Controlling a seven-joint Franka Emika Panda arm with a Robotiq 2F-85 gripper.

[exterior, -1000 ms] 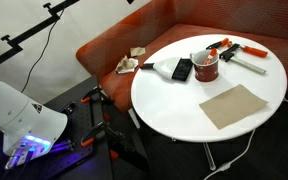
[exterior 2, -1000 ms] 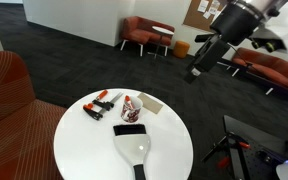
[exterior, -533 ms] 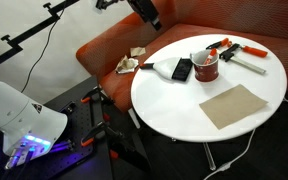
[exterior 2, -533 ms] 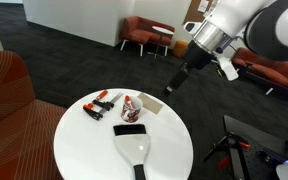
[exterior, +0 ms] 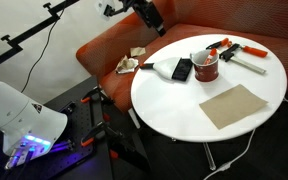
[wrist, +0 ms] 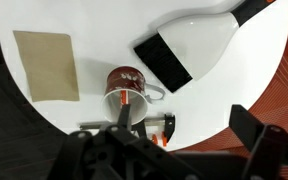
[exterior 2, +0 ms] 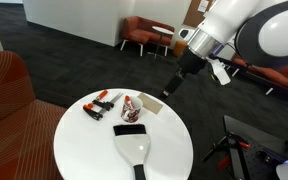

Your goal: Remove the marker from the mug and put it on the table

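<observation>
Next, my gripper grips the marker's upper end (exterior: pixel 210 58) (wrist: pixel 124 104), where the marker pokes out of the dark red mug's opening.
The dark red mug (exterior: pixel 205 68) stands on the round white table (exterior: pixel 184 110), near its far side; it also shows in an exterior view (exterior 2: pixel 132 108) and in the wrist view (wrist: pixel 127 86). A red marker (exterior: pixel 213 52) leans out of the mug; in the wrist view the mug's inside is partly hidden by a finger. My gripper (exterior: pixel 150 18) hangs in the air above and beyond the table edge, apart from the mug. It is open and empty (exterior 2: pixel 170 87), its dark fingers spread in the wrist view (wrist: pixel 184 130).
A white hand brush with black bristles lies beside the mug. Orange-and-black bar clamps lie behind it. A tan mat (exterior: pixel 234 105) lies nearer the front. An orange sofa (exterior: pixel 114 50) stands behind the table.
The arm has come into view and the gripper has moved down and closer to the table. The mug and the other things have not moved.
</observation>
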